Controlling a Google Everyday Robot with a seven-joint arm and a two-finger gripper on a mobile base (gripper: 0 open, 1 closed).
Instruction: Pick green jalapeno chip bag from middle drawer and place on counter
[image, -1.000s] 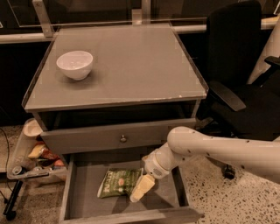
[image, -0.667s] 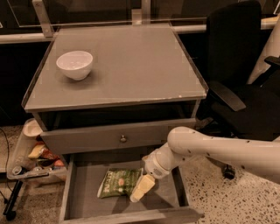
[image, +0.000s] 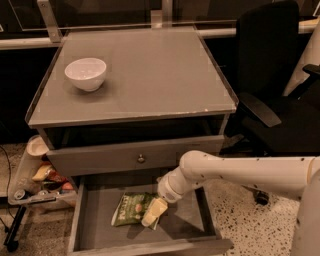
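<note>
I should next close my gripper on the arm-side edge (image: 154, 205) of the green jalapeno chip bag in the open middle drawer.
The green jalapeno chip bag (image: 131, 208) lies flat on the bottom of the open middle drawer (image: 187, 228), left of its centre. My gripper (image: 153, 214) reaches down into the drawer from the right, and its pale fingers sit on the bag's right edge. The white arm runs in from the right edge of the view. The grey counter (image: 150, 75) above holds a white bowl (image: 86, 73) at its left.
A grey drawer front with a round metal knob (image: 141, 159) sits just above the open drawer. A black office chair (image: 272, 85) stands to the right. A low cart with snack packets (image: 42, 175) stands to the left on the speckled floor.
</note>
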